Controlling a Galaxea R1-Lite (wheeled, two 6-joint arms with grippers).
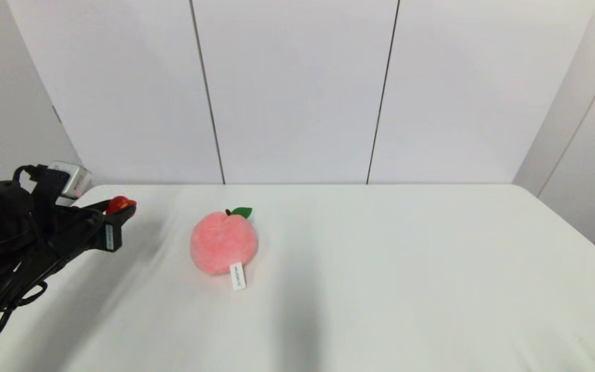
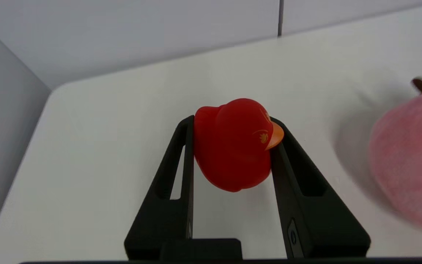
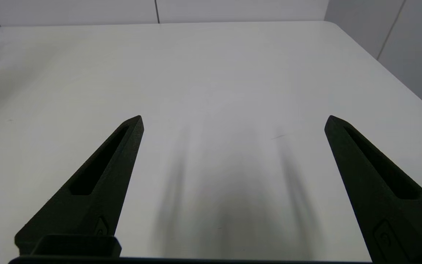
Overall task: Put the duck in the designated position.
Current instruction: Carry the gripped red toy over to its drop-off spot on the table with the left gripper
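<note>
My left gripper is to let go of the duck on the bare white table a short way (image 1: 151, 242) (image 2: 244, 184) beside the pink plush peach. The duck is still held above the table.
A tiny glossy red duck (image 2: 233, 145) with an orange beak sits clamped between my left gripper's (image 2: 233, 123) two black fingers, held above the white table. In the head view the duck (image 1: 118, 204) shows as a red blob at the tip of the left gripper (image 1: 122, 209), over the table's far left part. The gripper is to the left of the pink plush peach (image 1: 223, 243). My right gripper (image 3: 234, 119) stands open over bare table with nothing between its fingers; it does not show in the head view.
The plush peach (image 2: 410, 157) with a green leaf (image 1: 241, 212) and a white tag (image 1: 237, 276) lies left of the table's middle. The table's (image 1: 406, 268) left back corner is close to the left gripper. Grey wall panels stand behind.
</note>
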